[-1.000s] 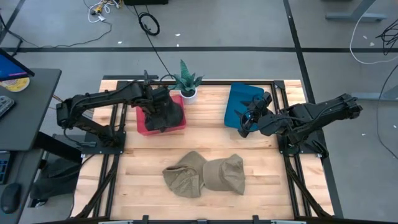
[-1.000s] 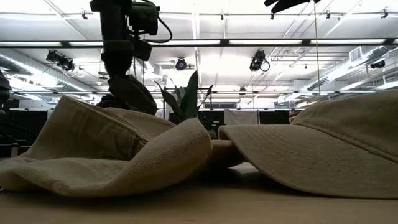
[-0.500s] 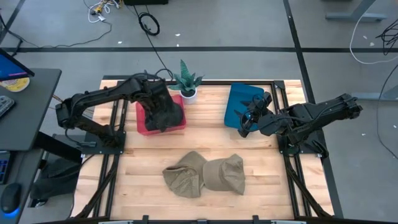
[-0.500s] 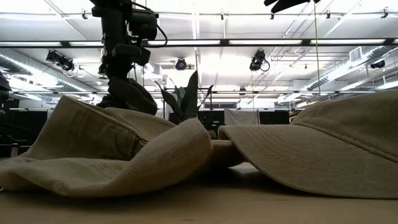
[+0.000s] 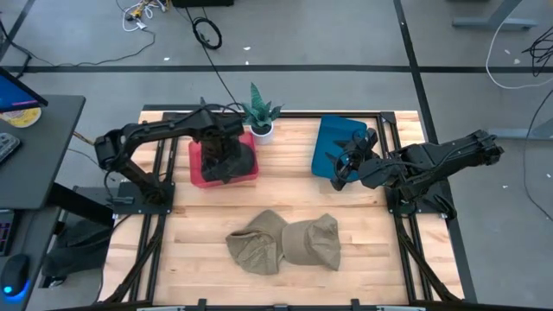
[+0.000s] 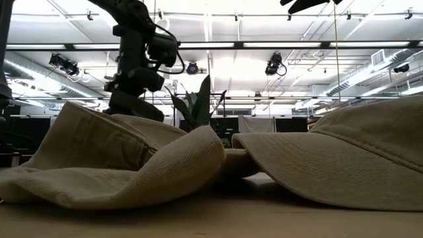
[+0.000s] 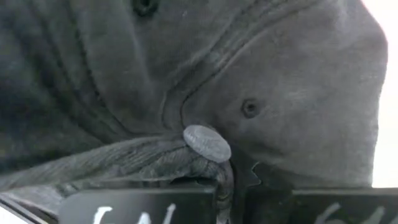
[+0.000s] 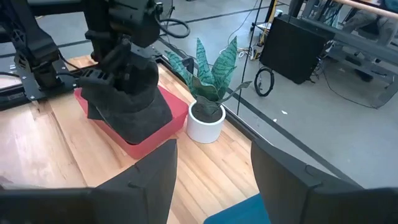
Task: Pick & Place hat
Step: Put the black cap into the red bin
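Next, my left gripper lets go of the dark grey hat down inside the red bin (image 5: 229, 162), close to the potted plant.
A dark grey hat (image 5: 233, 161) sits in the red bin (image 5: 197, 175) at the far left of the table; the right wrist view shows the hat (image 8: 130, 102) heaped on the bin (image 8: 169, 122). My left gripper (image 5: 222, 147) stands over it, shut on its cloth. Two tan hats (image 5: 257, 248) (image 5: 317, 239) lie side by side on the near middle of the table, and fill the low view (image 6: 119, 162) (image 6: 344, 155). My right gripper (image 5: 338, 169) waits open over the blue tray (image 5: 333, 136). My left gripper (image 7: 229, 200) pinches a gathered fold of the dark hat's crown (image 7: 214, 174), just beside the top button (image 7: 207, 143), between its two fingers (image 7: 143, 208). It comes from above, slanting. The hat's lower part rests on the red bin; several layers are bunched in the hold.
A potted plant (image 5: 259, 117) in a white pot (image 8: 208, 121) stands just beyond the red bin, close to the left arm. Black frame rails run along both table sides. Bare wood lies between the bins and the tan hats.
The left arm has swung at its shoulder and elbow while its gripper stays over the red bin. In the low view its wrist has tipped from upright to slanted, and the dark hat beneath it looks flatter and lower. The right arm and the tan hats have not moved.
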